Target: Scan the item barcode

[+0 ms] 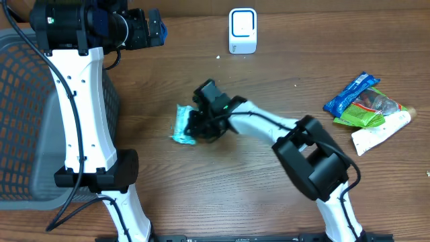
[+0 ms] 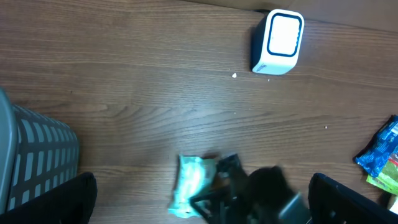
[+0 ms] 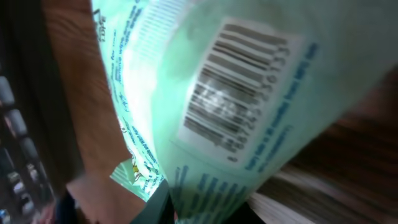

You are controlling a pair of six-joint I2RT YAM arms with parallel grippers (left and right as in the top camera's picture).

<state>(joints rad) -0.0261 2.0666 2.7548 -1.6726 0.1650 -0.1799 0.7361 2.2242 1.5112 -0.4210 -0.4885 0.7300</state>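
Note:
I can see the packet's barcode facing up while my right gripper pinches the packet's end, so I will grip closer to the barcode (image 3: 208, 158), then flip the packet over.
A teal packet (image 1: 182, 125) lies on the wooden table left of centre. My right gripper (image 1: 196, 126) reaches in from the right and is shut on the packet's end. In the right wrist view the packet (image 3: 236, 93) fills the frame, its white barcode label (image 3: 239, 87) facing the camera, and the right gripper (image 3: 205, 208) pinches its lower edge. The white scanner (image 1: 242, 30) with a blue ring stands at the table's back. High at the back left, my left gripper (image 1: 144, 28) stands open and empty. Its wrist view looks down on the packet (image 2: 189, 186) and the scanner (image 2: 280, 40).
A grey mesh basket (image 1: 27, 134) stands at the left edge, also in the left wrist view (image 2: 37, 155). At the far right lie a blue snack pack (image 1: 349, 94), a green one (image 1: 369, 111) and a white tube (image 1: 383, 131).

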